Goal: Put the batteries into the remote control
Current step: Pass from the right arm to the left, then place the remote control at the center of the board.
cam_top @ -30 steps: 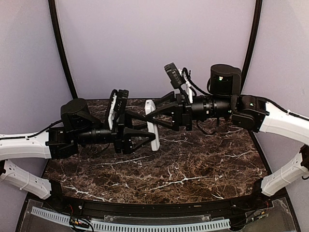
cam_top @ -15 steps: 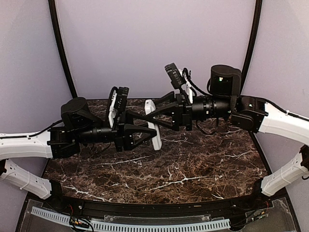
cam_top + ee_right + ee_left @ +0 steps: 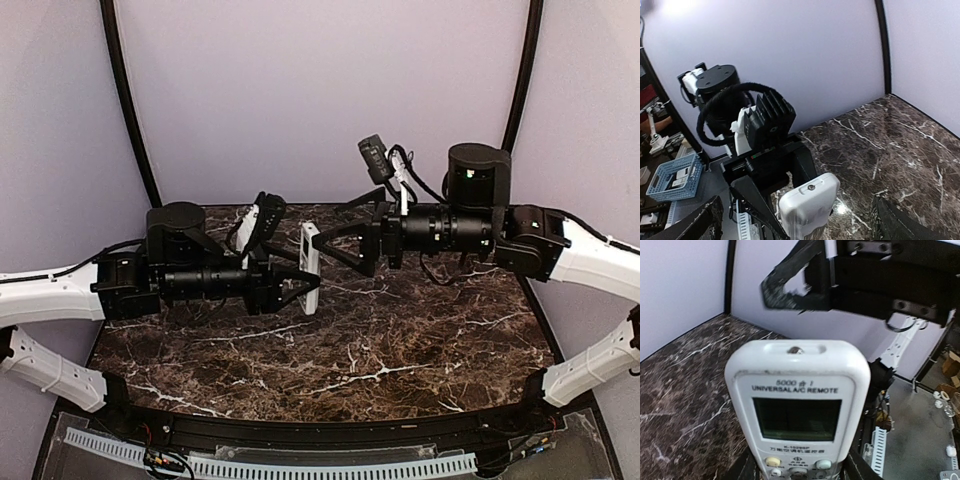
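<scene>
My left gripper will set the remote control on the dark marble (image 3: 302,361) beside the long white vein near the front edge.
The remote control (image 3: 310,268) is a white handset held above the table by my left gripper (image 3: 298,285), which is shut on its lower end. The left wrist view shows its front, the screen and buttons (image 3: 797,400), with the left gripper (image 3: 802,474) clamping the sides at the bottom edge. My right gripper (image 3: 325,232) stands open just right of the remote and apart from it. In the right wrist view the remote's top end (image 3: 807,207) sits between the wide-spread right fingers (image 3: 695,225) without touching them. The batteries are out of view.
A dark marble table (image 3: 380,350) lies below both arms. Purple walls and two curved black poles (image 3: 130,110) enclose the back. A white slotted strip (image 3: 270,465) runs along the near edge. A blue basket (image 3: 672,177) sits beyond the table.
My right gripper has opened, let go of the remote and drawn back to the right. The left gripper has taken hold of the remote and turned it slightly.
</scene>
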Motion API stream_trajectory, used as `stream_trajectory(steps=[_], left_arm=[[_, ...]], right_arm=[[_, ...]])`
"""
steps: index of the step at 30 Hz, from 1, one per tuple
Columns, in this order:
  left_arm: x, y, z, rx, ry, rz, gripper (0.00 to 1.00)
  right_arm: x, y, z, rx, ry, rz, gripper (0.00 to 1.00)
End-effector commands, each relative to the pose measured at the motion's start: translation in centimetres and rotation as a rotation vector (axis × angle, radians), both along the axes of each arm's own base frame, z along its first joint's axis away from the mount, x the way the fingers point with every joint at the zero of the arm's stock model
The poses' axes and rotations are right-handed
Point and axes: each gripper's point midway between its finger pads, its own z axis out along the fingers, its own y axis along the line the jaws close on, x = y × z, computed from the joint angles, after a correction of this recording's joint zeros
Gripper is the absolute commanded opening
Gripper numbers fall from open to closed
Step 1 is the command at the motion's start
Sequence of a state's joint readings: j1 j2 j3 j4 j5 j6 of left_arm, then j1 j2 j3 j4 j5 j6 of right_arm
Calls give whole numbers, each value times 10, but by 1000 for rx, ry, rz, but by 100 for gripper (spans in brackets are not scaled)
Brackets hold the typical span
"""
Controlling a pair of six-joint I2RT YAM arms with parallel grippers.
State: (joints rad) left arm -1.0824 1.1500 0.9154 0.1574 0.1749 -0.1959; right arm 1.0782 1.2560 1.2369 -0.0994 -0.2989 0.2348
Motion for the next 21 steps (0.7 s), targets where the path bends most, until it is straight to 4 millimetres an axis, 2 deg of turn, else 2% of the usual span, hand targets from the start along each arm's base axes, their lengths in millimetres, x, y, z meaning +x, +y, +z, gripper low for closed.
stream_trajectory(steps=[1,2,3,5,11,12,13,14,15,18,21], left_arm=[[42,44,-82,443,146,335,0],[46,47,-105,528,177,364,0],[47,56,-115,599,215,407,0],[45,58,-156,755,292,411,0],[26,48,-219,1013,401,257,0],[26,43,-220,1026,403,230,0],[23,47,-238,1099,431,218,0],[24,41,-237,1104,435,198,0],[21,43,-250,1155,457,185,0],[19,34,-259,1183,481,144,0],[15,31,-266,1205,501,106,6]], right_arm=[[64,-43,-32,-116,97,-434,99],[74,-54,-43,-154,130,-510,99],[83,-64,-54,-194,159,-577,99],[92,-80,-74,-265,201,-656,99],[91,-86,-97,-336,243,-681,99],[91,-87,-101,-350,247,-684,99],[91,-87,-104,-365,250,-684,99],[91,-87,-107,-378,254,-687,99],[91,-87,-109,-387,258,-686,99],[90,-87,-115,-407,265,-683,99],[90,-86,-118,-416,267,-681,99]])
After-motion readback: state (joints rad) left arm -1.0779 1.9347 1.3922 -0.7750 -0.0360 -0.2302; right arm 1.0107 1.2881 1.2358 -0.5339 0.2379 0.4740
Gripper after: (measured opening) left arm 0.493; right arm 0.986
